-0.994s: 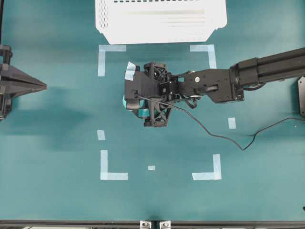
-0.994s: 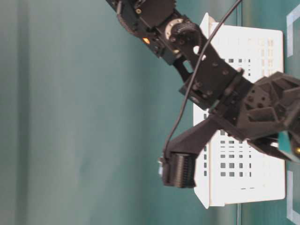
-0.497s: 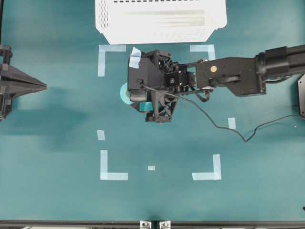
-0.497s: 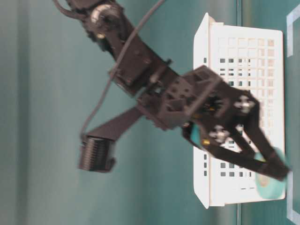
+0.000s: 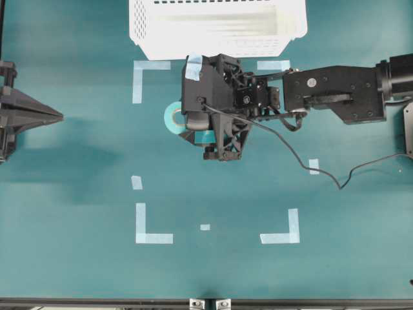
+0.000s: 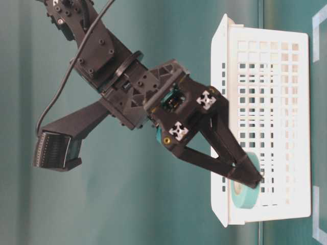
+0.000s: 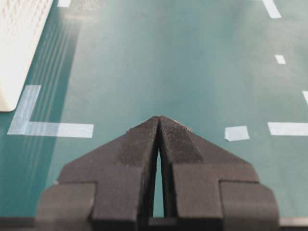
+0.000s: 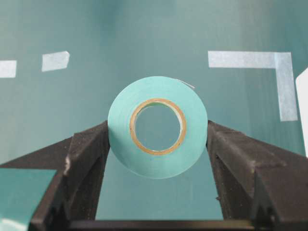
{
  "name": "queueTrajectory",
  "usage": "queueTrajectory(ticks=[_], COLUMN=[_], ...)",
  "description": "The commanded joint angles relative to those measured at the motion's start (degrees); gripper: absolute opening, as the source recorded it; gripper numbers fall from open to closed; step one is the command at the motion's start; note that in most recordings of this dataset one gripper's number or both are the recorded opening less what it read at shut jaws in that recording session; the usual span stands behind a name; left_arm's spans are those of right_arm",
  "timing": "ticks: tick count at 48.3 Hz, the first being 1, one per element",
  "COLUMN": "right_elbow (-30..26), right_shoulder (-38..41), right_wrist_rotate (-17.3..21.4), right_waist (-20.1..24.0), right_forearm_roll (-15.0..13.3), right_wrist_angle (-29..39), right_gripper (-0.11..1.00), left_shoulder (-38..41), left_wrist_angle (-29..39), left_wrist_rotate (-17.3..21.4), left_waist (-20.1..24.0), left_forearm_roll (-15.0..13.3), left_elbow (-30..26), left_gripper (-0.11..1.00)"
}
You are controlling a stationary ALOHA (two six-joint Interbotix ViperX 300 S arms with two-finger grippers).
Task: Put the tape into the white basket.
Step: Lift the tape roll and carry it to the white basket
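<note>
The robot's right gripper will release the tape, now just short of the white basket, on the white basket's bottom behind its near side (image 5: 237,28), off to the right of that gripper.
The tape (image 8: 158,98), a turquoise ring with a pale core, sits between the fingers of my right gripper (image 8: 158,127), which press on both of its sides. From overhead the tape (image 5: 173,118) peeks out left of the right wrist, just short of the white basket (image 5: 148,39) at the far edge. In the table-level view the tape (image 6: 244,190) hangs at the fingertips of the right gripper (image 6: 250,176), in front of the basket's perforated wall (image 6: 278,76). My left gripper (image 5: 59,117) rests at the far left with its jaws shut (image 7: 159,121) and nothing in them.
Pale blue L-shaped corner marks (image 5: 152,226) and short strips (image 5: 313,166) lie flat on the teal table. A black cable (image 5: 303,161) trails from the right wrist. A corner of the basket (image 7: 19,43) shows at the left wrist view's upper left.
The right arm has carried the tape toward the basket and a little to the right. Its grip on the tape is unchanged. The left arm has not moved.
</note>
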Motion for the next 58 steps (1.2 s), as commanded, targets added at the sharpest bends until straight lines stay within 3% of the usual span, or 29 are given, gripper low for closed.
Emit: queueTrajectory(ticks=[1,14,58], right_elbow=[-0.7,-0.7,3.8], right_shoulder=[-2.0,-3.4,-8.7], right_wrist_rotate=[0.0,0.0,-0.2], right_waist=[-0.2,-2.9,-20.7], right_forearm_roll=[-0.1,-0.1,-0.1], right_wrist_angle=[-0.2,1.5,3.1], right_gripper=[0.68,0.68,0.68], left_shoulder=[0.4,0.4,0.4], left_wrist_angle=[-0.5,-0.5,-0.5], left_wrist_rotate=[0.1,0.1,0.1], left_waist=[0.2,0.2,0.2], left_forearm_roll=[-0.1,-0.1,-0.1], left_elbow=[-0.7,-0.7,-0.7], left_gripper=[-0.11,-0.11,-0.11])
